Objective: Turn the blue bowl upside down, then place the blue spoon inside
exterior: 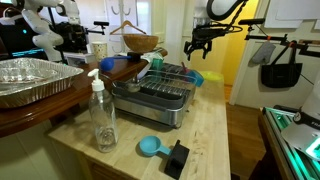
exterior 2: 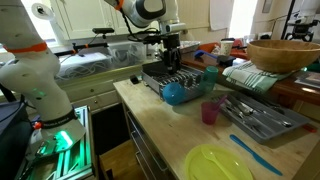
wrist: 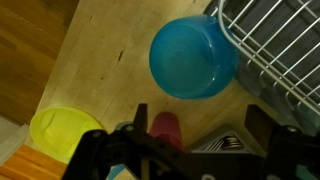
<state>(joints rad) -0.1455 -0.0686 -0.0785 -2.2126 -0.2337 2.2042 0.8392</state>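
Note:
The robot's gripper should next go to the blue bowl's rim (exterior: 197, 73) (wrist: 188, 96) on the side facing the pink cup, away from the dish rack, and close there.
The blue bowl (wrist: 193, 57) rests on the wooden table against the corner of the dish rack (wrist: 275, 50), and shows in both exterior views (exterior: 193, 76) (exterior 2: 175, 93). My gripper (wrist: 198, 125) hangs open above it and a little to one side, with nothing between its fingers (wrist: 140, 115). It also shows in both exterior views (exterior: 200, 42) (exterior 2: 170, 50), held over the end of the rack. The blue knife (exterior 2: 255, 153) lies flat on the table near the yellow-green dish (exterior 2: 220, 163), well away from the bowl.
A pink cup (exterior 2: 211, 112) and a cutlery tray (exterior 2: 255, 115) stand between bowl and knife. A wooden bowl (exterior 2: 285, 55) sits on the raised counter. On the rack's other side are a soap bottle (exterior: 103, 115), a blue scoop (exterior: 150, 146) and a foil tray (exterior: 30, 80).

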